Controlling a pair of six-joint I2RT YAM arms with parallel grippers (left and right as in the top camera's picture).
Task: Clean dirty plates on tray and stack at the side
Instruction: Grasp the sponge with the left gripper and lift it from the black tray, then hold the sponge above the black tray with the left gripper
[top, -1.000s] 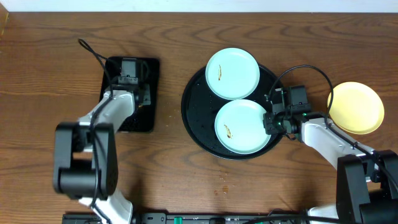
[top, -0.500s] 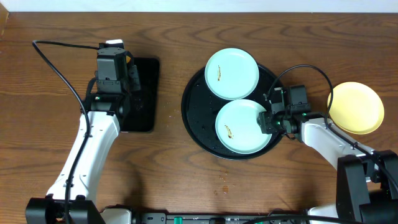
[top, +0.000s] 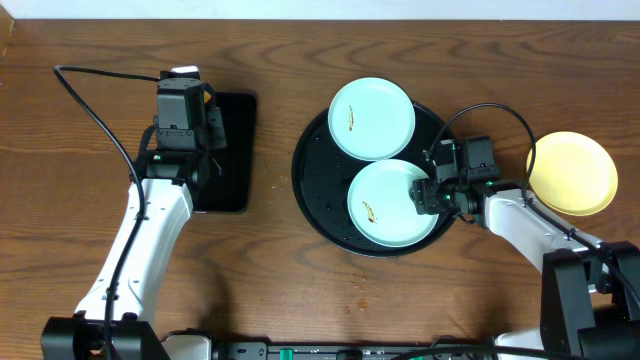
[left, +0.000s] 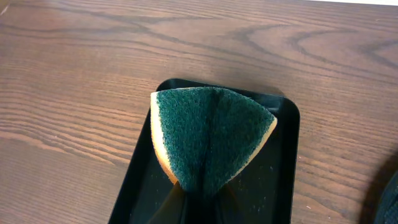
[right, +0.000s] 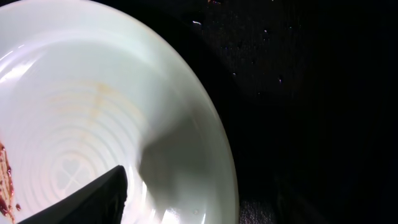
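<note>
The open finger of my right gripper reaches far over the inside of the near plate, so that gripper should back away and pinch only the plate's rim (right: 225, 177) before the sponge wipes.
Two pale blue-white plates lie on the round black tray (top: 310, 170): the far plate (top: 372, 118) and the near plate (top: 390, 203), each with a small brown smear. A pale yellow plate (top: 571, 173) sits on the table to the right of the tray. My right gripper (top: 425, 195) is open at the near plate's right rim. One finger (right: 93, 199) hovers over the plate's inside (right: 74, 112), while the other is lost in the dark over the tray. My left gripper (left: 199, 208) is shut on a green and yellow sponge (left: 211, 137).
A small rectangular black tray (top: 235, 180) lies at the left, under the held sponge. Bare wooden table surrounds both trays. A few crumbs (top: 358, 290) lie near the front edge. The left arm's cable (top: 90, 110) loops over the table at the far left.
The left arm has swung up off the rectangular tray with the sponge pinched in its jaws. The right gripper's jaws have spread at the near plate's rim and edged slightly left.
</note>
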